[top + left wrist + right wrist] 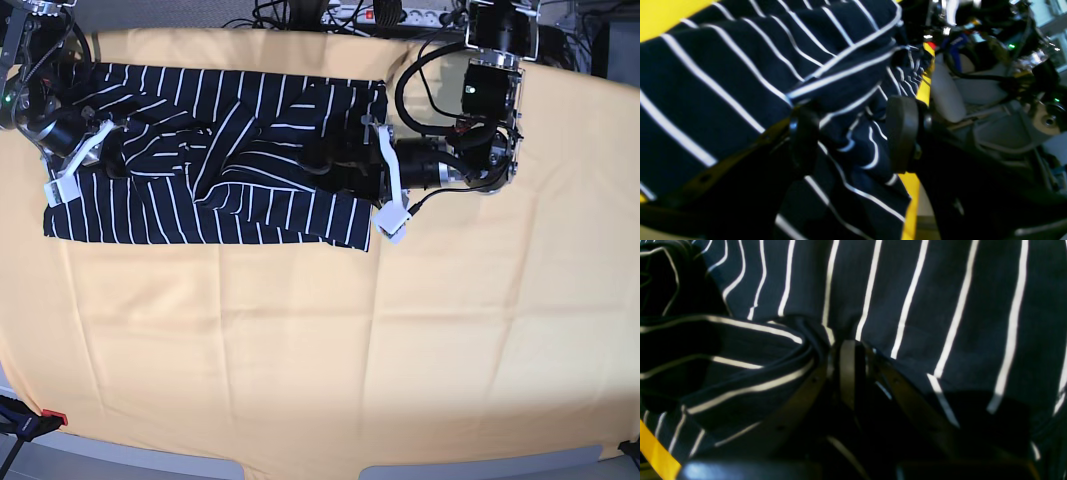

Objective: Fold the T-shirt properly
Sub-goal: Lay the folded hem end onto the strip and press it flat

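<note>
My left gripper is facing loose folds bunched across the T-shirt's middle, so it should grab fabric at the T-shirt's end (pixel 342 212) and spread the layers flat before more folding.
The T-shirt (pixel 200 210), dark navy with thin white stripes, lies partly folded and rumpled at the table's back left. My left gripper (pixel 318 158) reaches onto its right end. In the left wrist view this gripper (pixel 853 136) has its fingers apart, with loose bunched T-shirt fabric (pixel 723 83) between them. My right gripper (pixel 112 150) is at the shirt's left end. In the right wrist view it (pixel 848 346) is shut on a puckered fold of the T-shirt (pixel 940 290). The collar label is hidden.
The table (pixel 420 340) is covered with a yellow-orange cloth. Cables and a power strip (pixel 385 14) lie along the back edge. A red-tipped stand foot (pixel 48 417) shows at the front left corner.
</note>
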`<state>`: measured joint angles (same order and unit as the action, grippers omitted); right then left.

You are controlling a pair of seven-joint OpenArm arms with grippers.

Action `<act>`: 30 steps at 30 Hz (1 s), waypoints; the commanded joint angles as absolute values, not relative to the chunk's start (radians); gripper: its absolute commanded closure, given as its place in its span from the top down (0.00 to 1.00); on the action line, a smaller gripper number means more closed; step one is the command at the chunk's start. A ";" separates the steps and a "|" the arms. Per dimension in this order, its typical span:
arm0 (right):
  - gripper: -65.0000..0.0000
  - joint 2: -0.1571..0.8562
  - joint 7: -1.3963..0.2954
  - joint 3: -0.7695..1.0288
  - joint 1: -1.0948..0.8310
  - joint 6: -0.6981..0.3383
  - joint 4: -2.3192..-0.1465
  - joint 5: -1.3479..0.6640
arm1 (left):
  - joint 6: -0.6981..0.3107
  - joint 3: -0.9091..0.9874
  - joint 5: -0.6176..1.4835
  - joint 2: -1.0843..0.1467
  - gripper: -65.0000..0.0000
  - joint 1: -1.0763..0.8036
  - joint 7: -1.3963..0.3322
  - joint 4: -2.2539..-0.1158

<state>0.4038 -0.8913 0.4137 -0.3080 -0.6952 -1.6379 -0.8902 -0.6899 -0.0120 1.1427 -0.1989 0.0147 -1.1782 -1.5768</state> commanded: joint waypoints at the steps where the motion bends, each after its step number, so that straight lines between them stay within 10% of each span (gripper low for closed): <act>1: 0.10 0.421 -0.876 0.419 -0.302 -0.698 -1.652 -0.915 | -0.698 -0.015 1.131 -0.200 0.52 0.031 -1.147 -1.595; 14: 0.10 0.421 -0.877 0.419 -0.302 -0.698 -1.652 -0.915 | -0.698 -0.227 0.891 -0.199 0.52 0.031 -1.018 -1.595; 17: 0.10 0.421 -0.883 0.419 -0.302 -0.698 -1.652 -0.916 | -0.698 -0.213 0.900 -0.200 0.39 0.031 -0.967 -1.595; 22: 0.10 0.421 -0.883 0.419 -0.302 -0.698 -1.652 -0.916 | -0.698 -0.168 1.078 -0.200 0.16 0.030 -0.987 -1.595; 30: 0.10 0.421 -0.883 0.419 -0.302 -0.698 -1.652 -0.916 | -0.698 -0.205 1.343 -0.199 0.15 0.022 -1.147 -1.595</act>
<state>0.4038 -0.8986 0.4137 -0.3080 -0.6930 -1.6379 -0.8944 -0.6895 -0.2062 1.3132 -0.1997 0.0128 -1.1595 -1.5776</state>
